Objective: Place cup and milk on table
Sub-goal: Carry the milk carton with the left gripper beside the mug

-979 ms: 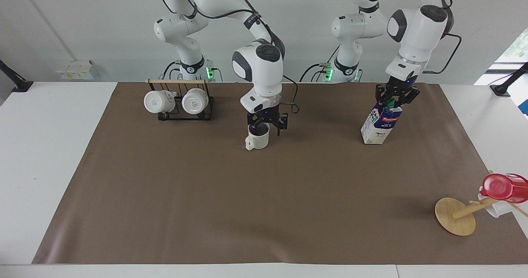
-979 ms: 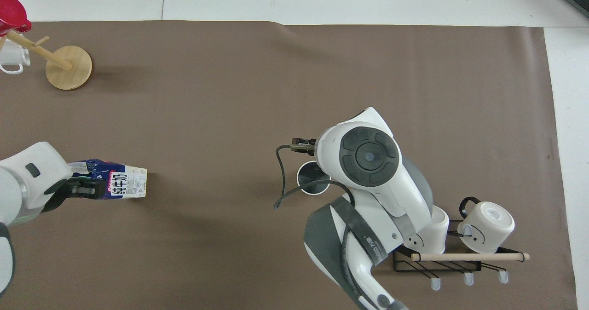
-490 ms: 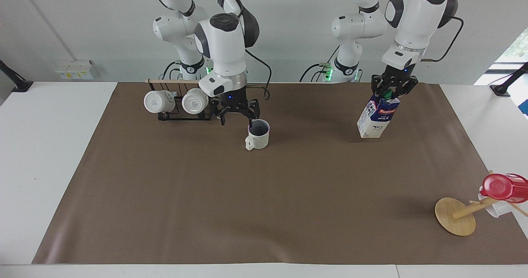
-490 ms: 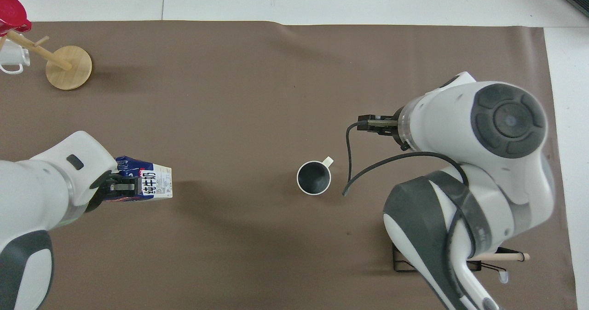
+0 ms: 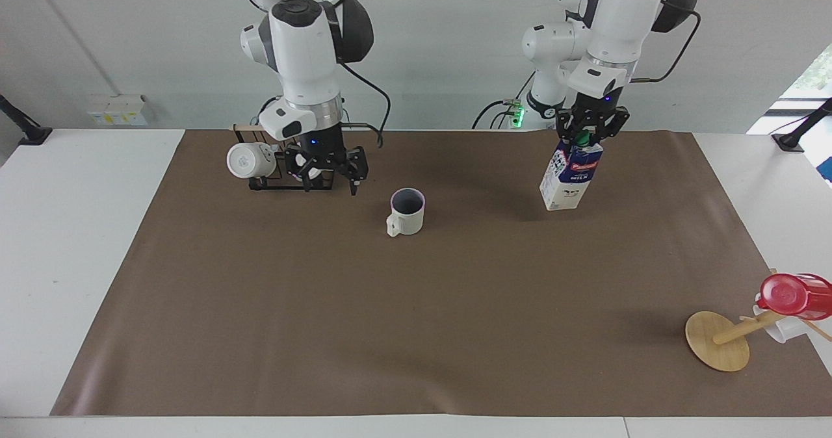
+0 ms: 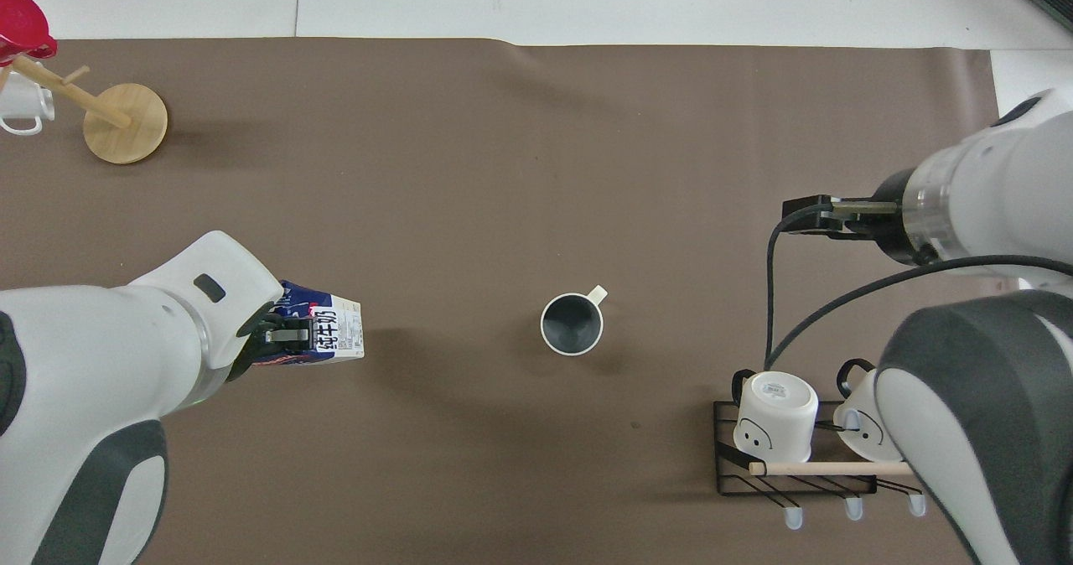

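My left gripper will release the milk on the brown sheet (image 6: 484,332), setting it free next to the cup, on the opposite side from the mug rack.
The cup (image 5: 406,212) stands upright on the table's brown sheet (image 5: 416,308), handle pointing away from the robots, with nothing touching it; it also shows in the overhead view (image 6: 572,323). My right gripper (image 5: 329,181) is open and empty, raised over the sheet in front of the mug rack, apart from the cup. In the overhead view it shows beside its arm. My left gripper (image 5: 588,134) is shut on the top of the milk (image 5: 571,179), which hangs slightly tilted beside the cup toward the left arm's end. The milk (image 6: 323,339) also shows from overhead.
A black wire rack (image 5: 289,181) with two white mugs (image 6: 775,414) stands near the right arm's base. A wooden mug stand (image 5: 718,340) with a red cup (image 5: 793,295) and a white mug (image 6: 21,108) stands upright, farthest from the robots at the left arm's end.
My right gripper has left the cup's rim, risen and moved to the rack; the cup stays put. My left gripper has carried the milk toward the cup.
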